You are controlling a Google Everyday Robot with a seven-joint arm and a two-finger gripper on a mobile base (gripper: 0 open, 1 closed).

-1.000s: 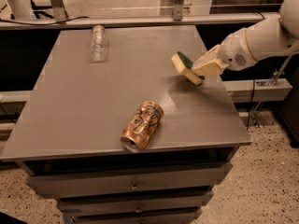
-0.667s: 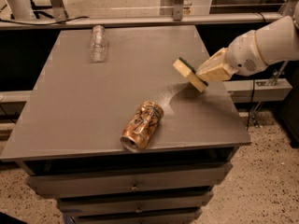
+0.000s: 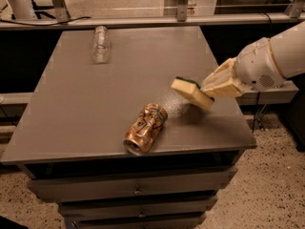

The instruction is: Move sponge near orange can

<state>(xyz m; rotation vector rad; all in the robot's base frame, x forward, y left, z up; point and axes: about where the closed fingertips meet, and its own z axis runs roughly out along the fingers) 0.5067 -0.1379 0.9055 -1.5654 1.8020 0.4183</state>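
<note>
The robot's gripper should release the sponge between the orange can and the table edge (image 3: pixel 199 113) under the robot's arm.
The sponge (image 3: pixel 191 92), pale yellow foam with a dark green top edge, is tilted and held just above the table at the right. My gripper (image 3: pixel 215 87) comes in from the right on a white arm and is shut on the sponge's right end. The orange can (image 3: pixel 145 129) lies on its side near the table's front edge, its silver rim facing the front. The sponge is up and to the right of the can, a short gap apart.
The grey table (image 3: pixel 86 104) stands on a drawer cabinet. A clear plastic bottle (image 3: pixel 100 43) lies at the back left. A railing (image 3: pixel 143 20) runs behind the table. The table's right edge is just under my arm.
My gripper has carried the sponge toward the front, closer to the can. The can and the bottle have not moved.
</note>
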